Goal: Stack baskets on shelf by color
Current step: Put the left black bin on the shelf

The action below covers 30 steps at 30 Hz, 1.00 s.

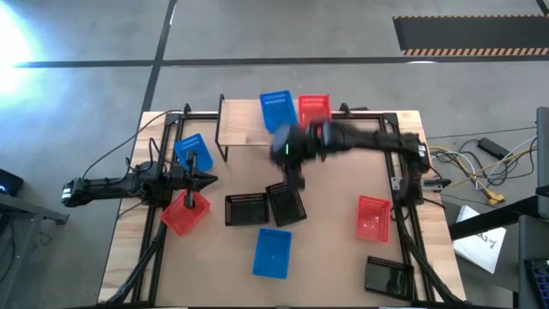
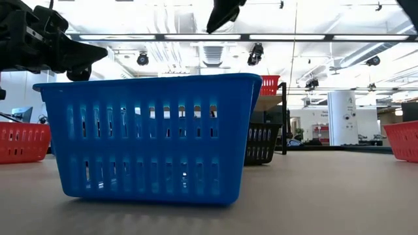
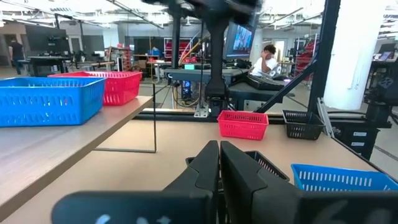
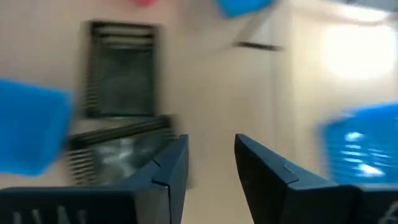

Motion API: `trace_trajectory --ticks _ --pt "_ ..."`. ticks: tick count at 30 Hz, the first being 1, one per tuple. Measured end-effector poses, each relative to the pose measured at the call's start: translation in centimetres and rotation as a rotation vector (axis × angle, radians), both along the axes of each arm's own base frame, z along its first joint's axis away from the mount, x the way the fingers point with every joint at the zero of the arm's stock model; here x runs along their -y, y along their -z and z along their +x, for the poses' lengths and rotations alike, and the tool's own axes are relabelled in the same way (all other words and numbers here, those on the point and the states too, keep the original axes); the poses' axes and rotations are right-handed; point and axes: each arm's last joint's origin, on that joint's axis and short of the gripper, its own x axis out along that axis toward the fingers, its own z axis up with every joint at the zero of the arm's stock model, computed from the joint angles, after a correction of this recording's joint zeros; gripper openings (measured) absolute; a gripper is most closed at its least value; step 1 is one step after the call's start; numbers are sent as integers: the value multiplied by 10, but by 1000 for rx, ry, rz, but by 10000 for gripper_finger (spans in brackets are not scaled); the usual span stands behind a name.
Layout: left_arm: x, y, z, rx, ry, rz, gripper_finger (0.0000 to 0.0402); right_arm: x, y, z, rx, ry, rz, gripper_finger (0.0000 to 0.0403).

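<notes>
The next move for my left gripper is to go to the middle black basket closest to it and close on the basket's near-side rim [image 1: 240,224].
The shelf [image 1: 244,129] stands at the table's far edge with a blue basket [image 1: 276,110] and a red basket [image 1: 313,109] side by side on its plank. On the table rest a blue basket [image 1: 190,150], a red basket [image 1: 184,212], two black baskets [image 1: 247,209] [image 1: 287,204], a blue basket [image 1: 273,252], a red basket [image 1: 372,217] and a black basket [image 1: 388,276]. My right gripper [image 4: 211,155] is open and hangs above the two middle black baskets [image 4: 118,68], touching nothing. My left gripper [image 3: 219,155] is shut and hovers level between the left blue and red baskets.
The near blue basket [image 2: 153,140] fills the low view's middle. Black frame rails run along the table's left and right sides. Cables and papers lie beyond the right edge. A person [image 3: 267,59] sits in the room behind. Bare tabletop lies between the shelf and the middle black baskets.
</notes>
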Motion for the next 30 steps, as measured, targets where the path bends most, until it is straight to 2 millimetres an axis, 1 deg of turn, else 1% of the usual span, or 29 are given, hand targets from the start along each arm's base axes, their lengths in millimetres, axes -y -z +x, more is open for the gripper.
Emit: trace_trajectory --ticks 4,7,10,12,15,18,22,27,30 --pt "0 0 0 0 0 -2 0 -73 32 -10 -6 -103 45 116" --pt "0 0 0 0 0 -1 0 -121 62 -23 17 -111 31 117" --pt "0 0 0 3 0 1 0 -156 89 -40 25 -52 -3 116" --pt "0 0 0 2 0 1 0 -171 101 -52 50 13 -15 113" --pt "0 0 0 3 0 1 0 -187 115 -67 93 124 -6 109" --pt "0 0 0 3 0 1 0 -196 128 -75 114 202 48 104" --pt "0 -5 0 49 0 5 0 -205 133 -81 135 275 132 104" --pt "4 -10 1 104 64 27 0 -212 135 -85 138 278 137 120" --pt "7 -11 5 102 94 61 0 -212 143 -90 135 299 112 137"
